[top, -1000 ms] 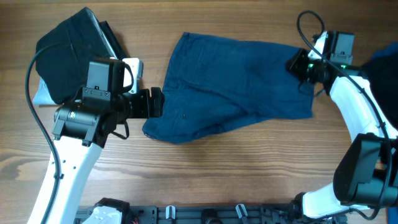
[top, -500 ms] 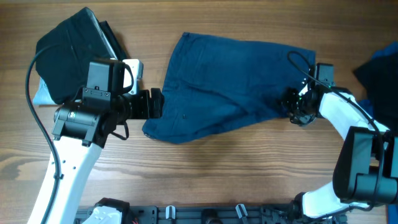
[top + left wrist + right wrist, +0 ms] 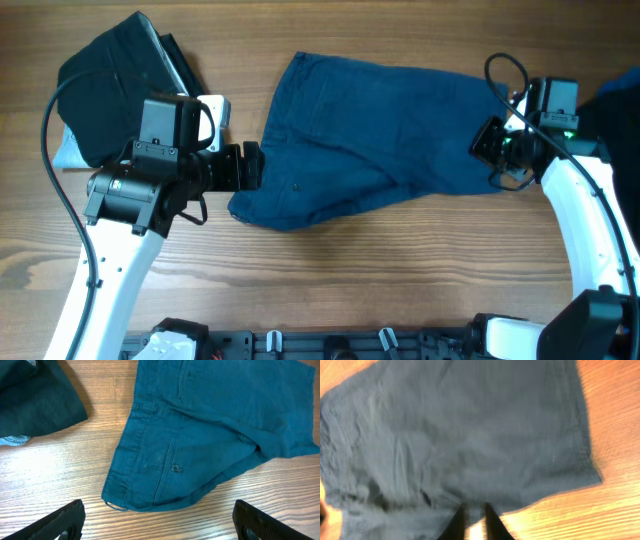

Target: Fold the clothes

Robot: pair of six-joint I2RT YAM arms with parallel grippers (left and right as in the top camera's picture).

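My right gripper needs to open, grab the exposed lower edge [image 3: 425,192] and pull out the shorts' near leg before folding, because that leg is tucked under the far leg.
Dark blue shorts [image 3: 380,130] lie spread flat across the middle of the wooden table, waistband to the left. My left gripper [image 3: 250,165] sits at the waistband's left end, open wide and empty. In the left wrist view its fingers [image 3: 160,522] frame bare wood just short of the waistband corner and back pocket of the shorts [image 3: 200,425]. My right gripper [image 3: 490,145] is over the right leg hem. In the blurred right wrist view its fingers [image 3: 474,510] are pinched close together on the hem edge of the shorts [image 3: 470,435].
A black-navy garment [image 3: 110,80] lies piled at the back left with pale blue cloth [image 3: 65,150] under it; both show in the left wrist view [image 3: 35,395]. Another dark blue garment [image 3: 615,100] lies at the right edge. Bare wood [image 3: 350,290] runs along the front.
My right gripper went from the shorts' upper right corner down to the lower right hem, then back up to mid-hem. The left arm and the shorts have hardly moved.
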